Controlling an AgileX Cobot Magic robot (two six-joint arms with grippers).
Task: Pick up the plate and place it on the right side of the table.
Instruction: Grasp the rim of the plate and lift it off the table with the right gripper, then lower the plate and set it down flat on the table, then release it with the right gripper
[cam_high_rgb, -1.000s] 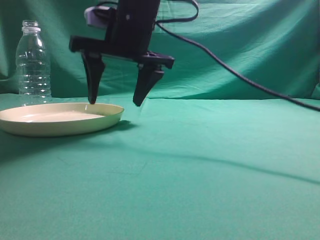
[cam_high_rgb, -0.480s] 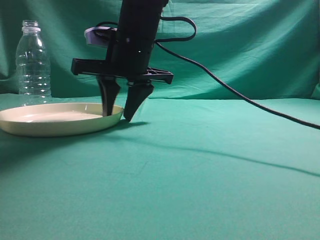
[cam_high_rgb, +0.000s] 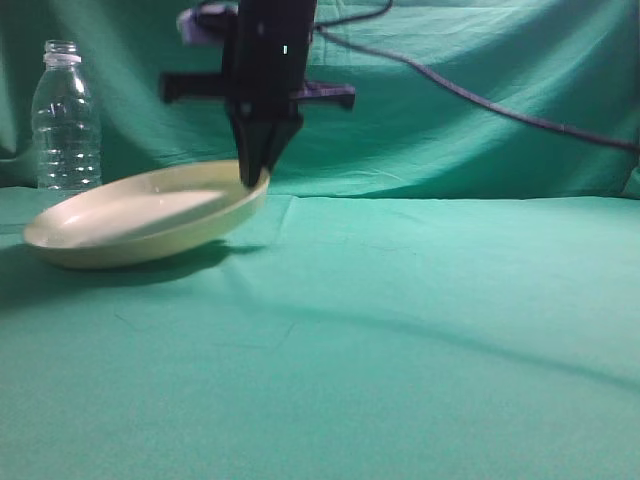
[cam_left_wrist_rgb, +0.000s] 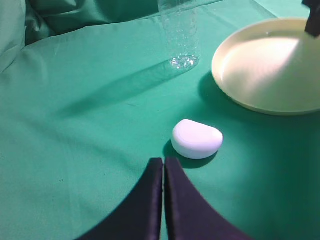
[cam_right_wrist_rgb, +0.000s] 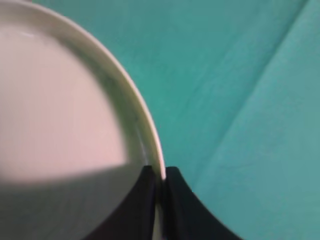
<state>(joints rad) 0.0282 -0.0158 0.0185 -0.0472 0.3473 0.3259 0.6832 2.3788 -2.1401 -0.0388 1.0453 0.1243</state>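
Observation:
Next, my right gripper releases the cream-yellow plate on the bare teal cloth far across from the plastic bottle (cam_high_rgb: 622, 243).
The cream-yellow plate (cam_high_rgb: 140, 225) hangs tilted over the left part of the teal table (cam_high_rgb: 420, 320), its right rim raised and its left side low near the cloth. My right gripper (cam_high_rgb: 252, 178) is shut on that raised rim; in the right wrist view the rim (cam_right_wrist_rgb: 145, 125) runs between the black fingers (cam_right_wrist_rgb: 142, 192) of that gripper (cam_right_wrist_rgb: 160, 172). The plate also shows in the left wrist view (cam_left_wrist_rgb: 270, 70) at the upper right. My left gripper (cam_left_wrist_rgb: 163, 162) is shut and empty, low over the cloth; it does not show in the exterior view.
A clear ribbed plastic bottle (cam_high_rgb: 66, 120) stands upright at the back left, behind the plate; its base shows in the left wrist view (cam_left_wrist_rgb: 181, 45). A small white rounded object (cam_left_wrist_rgb: 197, 139) lies on the cloth just ahead of my left gripper. A black cable (cam_high_rgb: 480, 100) trails right.
My right gripper came down over the plate's right rim, closed on it and lifted that side. The plate went from lying flat to tilted and raised.

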